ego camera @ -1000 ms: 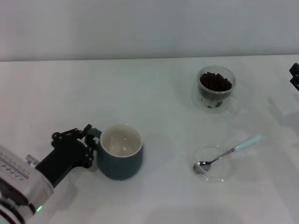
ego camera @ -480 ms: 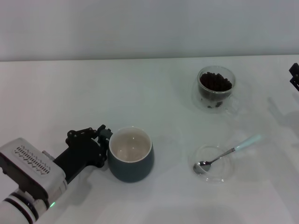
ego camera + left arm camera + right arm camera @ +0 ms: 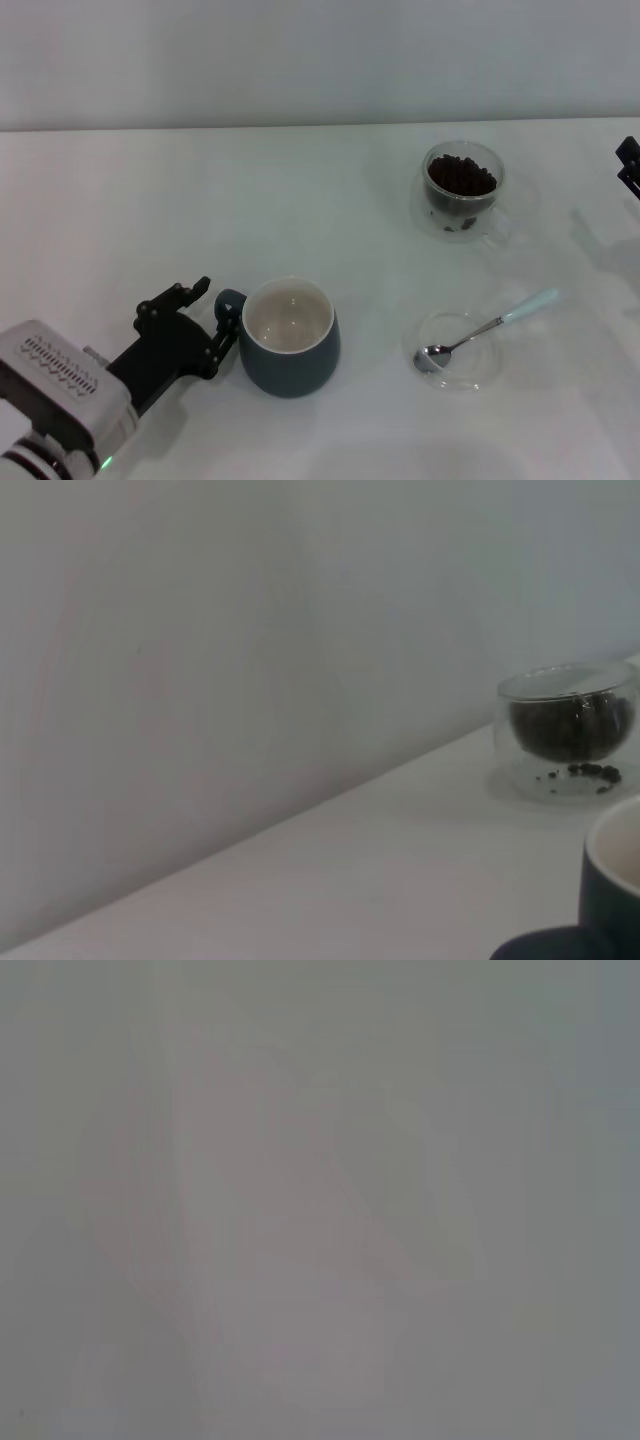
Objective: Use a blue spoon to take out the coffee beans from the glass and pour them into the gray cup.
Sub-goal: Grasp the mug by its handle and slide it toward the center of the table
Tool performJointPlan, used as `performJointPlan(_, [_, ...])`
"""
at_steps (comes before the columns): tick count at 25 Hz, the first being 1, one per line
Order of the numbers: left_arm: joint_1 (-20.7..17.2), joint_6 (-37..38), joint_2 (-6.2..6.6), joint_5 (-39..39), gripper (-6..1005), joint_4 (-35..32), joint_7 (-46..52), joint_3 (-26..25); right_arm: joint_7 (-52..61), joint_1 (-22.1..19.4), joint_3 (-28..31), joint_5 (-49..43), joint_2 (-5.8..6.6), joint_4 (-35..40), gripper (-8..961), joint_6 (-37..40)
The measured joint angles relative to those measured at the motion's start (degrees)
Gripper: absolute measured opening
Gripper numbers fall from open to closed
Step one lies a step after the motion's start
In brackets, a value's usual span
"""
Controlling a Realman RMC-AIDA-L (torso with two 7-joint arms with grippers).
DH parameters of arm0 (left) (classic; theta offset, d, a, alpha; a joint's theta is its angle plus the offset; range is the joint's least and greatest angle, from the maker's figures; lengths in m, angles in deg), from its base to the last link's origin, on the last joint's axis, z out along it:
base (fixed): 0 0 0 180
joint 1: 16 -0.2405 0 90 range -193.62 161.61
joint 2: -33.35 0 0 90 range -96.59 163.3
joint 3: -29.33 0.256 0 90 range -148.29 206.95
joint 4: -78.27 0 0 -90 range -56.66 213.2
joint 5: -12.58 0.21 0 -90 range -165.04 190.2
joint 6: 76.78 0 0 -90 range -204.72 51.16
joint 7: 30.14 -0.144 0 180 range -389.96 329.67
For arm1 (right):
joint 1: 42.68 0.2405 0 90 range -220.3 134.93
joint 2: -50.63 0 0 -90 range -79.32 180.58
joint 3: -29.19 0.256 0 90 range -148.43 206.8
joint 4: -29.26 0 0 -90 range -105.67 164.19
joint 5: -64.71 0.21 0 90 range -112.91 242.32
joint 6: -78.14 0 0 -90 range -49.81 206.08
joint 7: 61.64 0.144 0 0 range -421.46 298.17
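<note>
My right gripper is to go to the blue spoon next and close on the middle of its handle (image 3: 535, 304), so the spoon's bowl stays free for scooping.
The gray cup (image 3: 290, 340) stands upright at front centre-left, its cream inside empty, its handle (image 3: 228, 303) pointing left. My left gripper (image 3: 218, 308) is open, its fingers spread on either side of the handle. The cup's rim also shows in the left wrist view (image 3: 612, 875). The glass (image 3: 462, 190) holding coffee beans (image 3: 461, 175) stands at the back right, and shows in the left wrist view (image 3: 568, 725). The blue spoon (image 3: 490, 323) lies with its bowl in a clear saucer (image 3: 470, 375). My right gripper (image 3: 630, 165) shows only partly at the far right edge.
The white table (image 3: 300, 200) ends at a pale wall behind. A few loose beans lie at the glass's base (image 3: 585, 771). The right wrist view shows only a blank pale surface.
My left gripper slid the gray cup to the right and slightly toward me. Its fingers, closed at the handle before, have now spread apart.
</note>
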Motion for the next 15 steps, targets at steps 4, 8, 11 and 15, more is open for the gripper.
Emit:
performJointPlan(4, [-2.09,0.80,0.05,-0.31,413,-0.63,0.06,-0.05,2.72,-0.11,-0.02,-0.01,0.02,-0.03,871,-0.06])
performJointPlan(8, [-4.73,2.97,0.20,-0.61,502,-1.00,0.16,0.01,8.95,-0.34,0.12,-0.01,0.32,-0.40,871,-0.25])
performJointPlan(11, [-6.80,6.27,0.29,-0.63,608,-0.85,0.15,0.01,15.95,-0.81,0.08,-0.01,0.63,-0.61,871,-0.30])
performJointPlan(15, [-8.18,9.15,0.36,-0.65,742,-0.55,-0.11,0.00,22.22,-2.41,-0.43,-0.01,1.24,-0.58,871,0.06])
